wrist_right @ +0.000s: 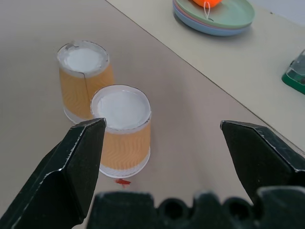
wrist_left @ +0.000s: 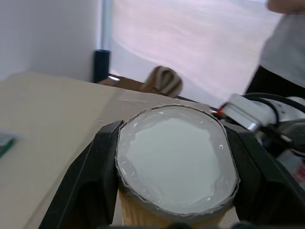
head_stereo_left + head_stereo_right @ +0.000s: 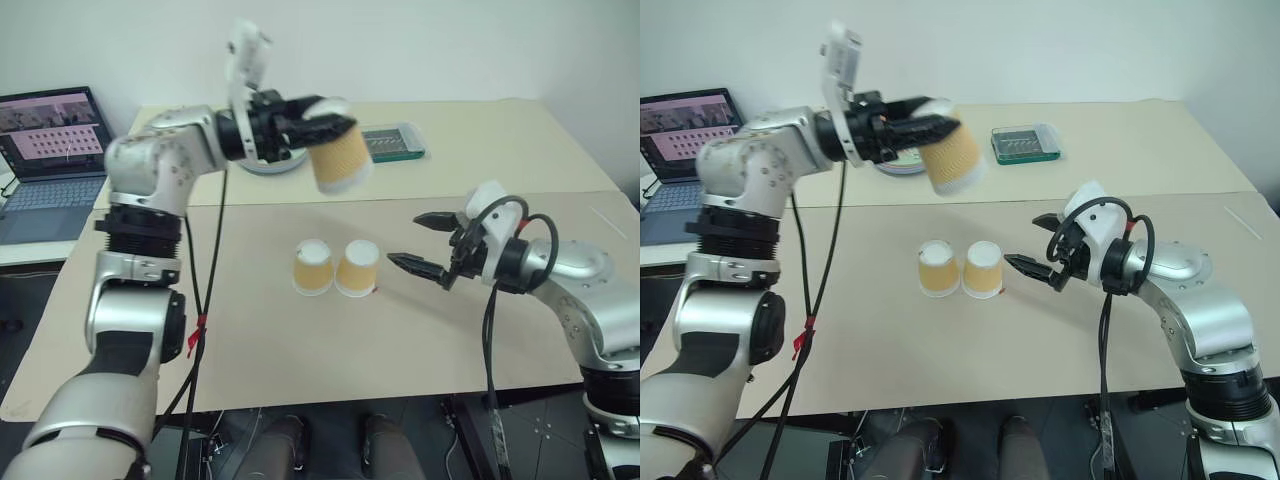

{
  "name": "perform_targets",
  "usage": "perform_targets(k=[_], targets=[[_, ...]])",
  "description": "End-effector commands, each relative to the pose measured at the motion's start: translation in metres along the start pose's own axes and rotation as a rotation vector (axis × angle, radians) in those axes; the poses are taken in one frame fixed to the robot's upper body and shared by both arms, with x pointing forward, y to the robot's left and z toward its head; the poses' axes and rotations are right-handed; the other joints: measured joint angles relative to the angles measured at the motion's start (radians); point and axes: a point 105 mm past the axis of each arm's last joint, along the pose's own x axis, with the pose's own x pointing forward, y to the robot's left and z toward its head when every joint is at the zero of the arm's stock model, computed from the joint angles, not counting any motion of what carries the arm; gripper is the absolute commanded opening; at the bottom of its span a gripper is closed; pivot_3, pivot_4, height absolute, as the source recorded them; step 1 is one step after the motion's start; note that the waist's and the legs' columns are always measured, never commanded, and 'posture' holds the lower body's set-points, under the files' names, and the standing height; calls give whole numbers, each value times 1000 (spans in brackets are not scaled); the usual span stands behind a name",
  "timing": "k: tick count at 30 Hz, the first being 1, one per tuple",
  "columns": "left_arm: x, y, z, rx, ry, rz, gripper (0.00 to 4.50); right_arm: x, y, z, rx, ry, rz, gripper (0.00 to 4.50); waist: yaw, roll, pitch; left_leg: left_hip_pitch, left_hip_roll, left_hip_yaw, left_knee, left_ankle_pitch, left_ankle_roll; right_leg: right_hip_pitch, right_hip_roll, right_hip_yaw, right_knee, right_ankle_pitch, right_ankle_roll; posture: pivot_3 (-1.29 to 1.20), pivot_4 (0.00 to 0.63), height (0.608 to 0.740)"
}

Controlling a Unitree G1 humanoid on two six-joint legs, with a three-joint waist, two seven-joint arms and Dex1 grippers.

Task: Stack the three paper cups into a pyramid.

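Observation:
The third paper cup will be set down by my left gripper across the white tops of the two standing cups (image 3: 336, 251), where the gripper should release it.
Two paper cups stand upside down and side by side on the tan table (image 3: 300, 350), the left cup (image 3: 313, 268) touching or almost touching the right cup (image 3: 357, 268). A third paper cup (image 3: 339, 160) hangs tilted high above the table, behind those two, with my left gripper (image 3: 325, 120) shut on it near its white base (image 2: 176, 162). To the right of the pair, my right gripper (image 3: 405, 240) is open just above the table, pointing at the right cup (image 1: 121, 133), nothing between its fingers (image 1: 76, 162).
A stack of plates (image 1: 224, 26) with an orange thing on top sits at the back, a green box (image 3: 392, 142) beside it. A laptop (image 3: 50, 150) stands at the far left. A person (image 2: 286, 43) stands at the near side of the table.

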Motion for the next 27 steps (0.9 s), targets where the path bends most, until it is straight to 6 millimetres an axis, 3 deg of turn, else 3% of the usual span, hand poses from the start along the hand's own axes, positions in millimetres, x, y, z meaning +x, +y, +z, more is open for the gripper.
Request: perform_targets(k=[1, 5, 12, 27], targets=[[7, -3, -8, 62, 87, -63, 2519, -14, -6, 16, -42, -42, -73, 4500, -3, 0, 0, 0, 0, 0, 0, 0, 0, 0, 0, 0, 0, 0, 0, 0, 150, 740], [9, -5, -12, 55, 101, -111, 2519, -19, -6, 12, -35, -27, -102, 4500, -5, 0, 0, 0, 1, 0, 2, 0, -1, 0, 1, 0, 3, 0, 0, 0, 150, 740], [-1, 11, -9, 76, 118, -60, 2519, -18, -6, 9, -20, -27, -109, 4500, -4, 0, 0, 0, 2, 0, 5, 0, 0, 1, 1, 0, 4, 0, 0, 0, 150, 740], [-21, 13, -48, 77, 276, -55, 2519, -14, -7, 10, -18, -29, -84, 4500, -3, 0, 0, 0, 2, 0, 7, 0, 1, 1, 1, 0, 5, 0, 0, 0, 150, 740]])
